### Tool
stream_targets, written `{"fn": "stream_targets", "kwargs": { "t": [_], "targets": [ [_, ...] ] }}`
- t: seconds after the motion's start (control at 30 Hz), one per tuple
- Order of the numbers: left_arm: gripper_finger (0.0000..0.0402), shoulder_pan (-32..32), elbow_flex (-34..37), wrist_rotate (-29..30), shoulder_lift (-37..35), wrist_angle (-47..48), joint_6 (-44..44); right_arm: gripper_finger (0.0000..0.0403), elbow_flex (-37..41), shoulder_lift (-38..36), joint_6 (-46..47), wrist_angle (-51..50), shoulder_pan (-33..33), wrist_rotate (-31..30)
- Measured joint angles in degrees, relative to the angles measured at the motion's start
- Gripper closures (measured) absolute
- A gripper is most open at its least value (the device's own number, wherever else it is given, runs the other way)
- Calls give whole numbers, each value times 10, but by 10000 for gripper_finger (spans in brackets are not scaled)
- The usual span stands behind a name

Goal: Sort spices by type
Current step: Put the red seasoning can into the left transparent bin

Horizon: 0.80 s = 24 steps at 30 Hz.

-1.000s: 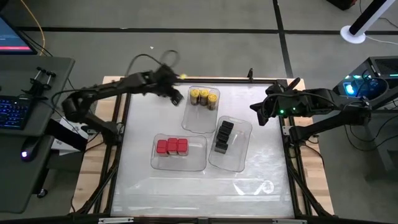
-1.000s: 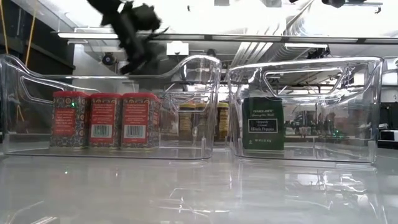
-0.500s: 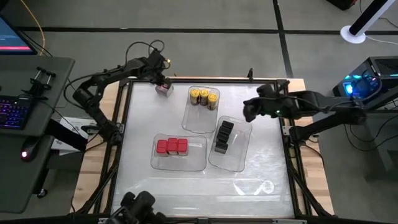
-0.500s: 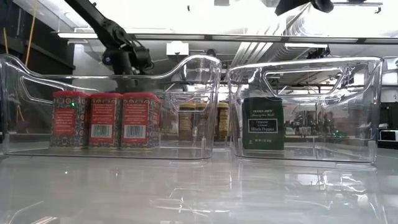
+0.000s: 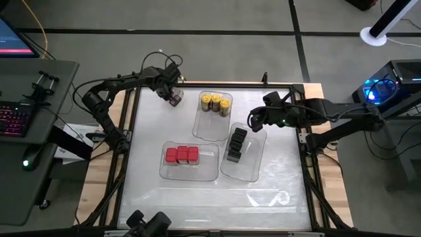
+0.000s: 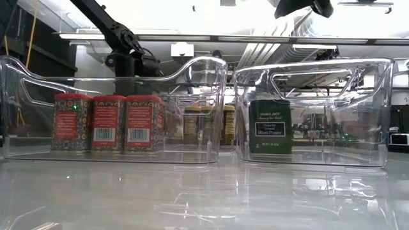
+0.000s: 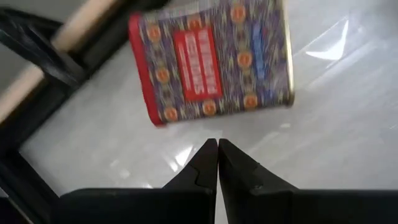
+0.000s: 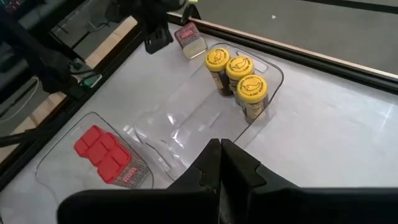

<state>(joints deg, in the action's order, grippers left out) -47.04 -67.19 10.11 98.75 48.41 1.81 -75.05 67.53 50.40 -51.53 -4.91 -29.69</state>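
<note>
The robot's left gripper is empty and will next open above the patterned spice tin, once the tin is on the bare table [image 5: 170, 124] just behind the tray of red tins. The patterned tin now lies near the far corner.
A red patterned spice tin [image 7: 211, 59] lies on its side on the table near the far left corner [image 5: 175, 100]. My left gripper [image 7: 217, 144] hangs shut just beside it [image 5: 168, 92], pointing down, with a gap between fingertips and tin. Three red tins [image 5: 181, 155] stand in the near-left clear tray [image 5: 197, 172]. Three yellow-lidded jars [image 5: 216, 102] stand in the far tray [image 5: 210, 128]. Dark tins [image 5: 237, 143] stand in the right tray [image 5: 250, 168]. My right gripper [image 5: 253, 124] hovers shut, high above the trays [image 8: 221, 146].
The three clear trays crowd the table's middle; in the low view the two nearer ones [image 6: 115, 96] [image 6: 313, 108] stand side by side. The black frame rail [image 5: 217, 84] runs along the far edge beside the loose tin. A dark object [image 5: 146, 224] shows at the near edge.
My left gripper has swung from beside the yellow-jar tray toward the far left corner, sunk and tipped more steeply down; the loose red tin now shows beside it. My right gripper has moved toward the table's left, out over the trays.
</note>
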Motion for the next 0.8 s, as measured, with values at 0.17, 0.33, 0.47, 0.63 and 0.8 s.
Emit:
{"fn": "stream_targets", "kwargs": {
  "t": [0.17, 0.33, 0.47, 0.63, 0.8],
  "targets": [
    [401, 22, 37, -4, -4, 15, 17, 402, 0, 0, -4, 0, 0, 1],
    [401, 59, 64, -4, -22, 15, 35, 402, 0, 0, -16, 1, 0, 11],
    [401, 62, 63, 39, -57, -64, 57, 402, 0, 0, -25, 2, 0, 11],
    [401, 13, 61, 84, -65, -135, 65, 402, 0, 0, -24, 2, 0, 14],
    [401, -20, 62, 28, -40, -174, 71, 402, 0, 0, -23, 2, 0, 15]
  ]
}}
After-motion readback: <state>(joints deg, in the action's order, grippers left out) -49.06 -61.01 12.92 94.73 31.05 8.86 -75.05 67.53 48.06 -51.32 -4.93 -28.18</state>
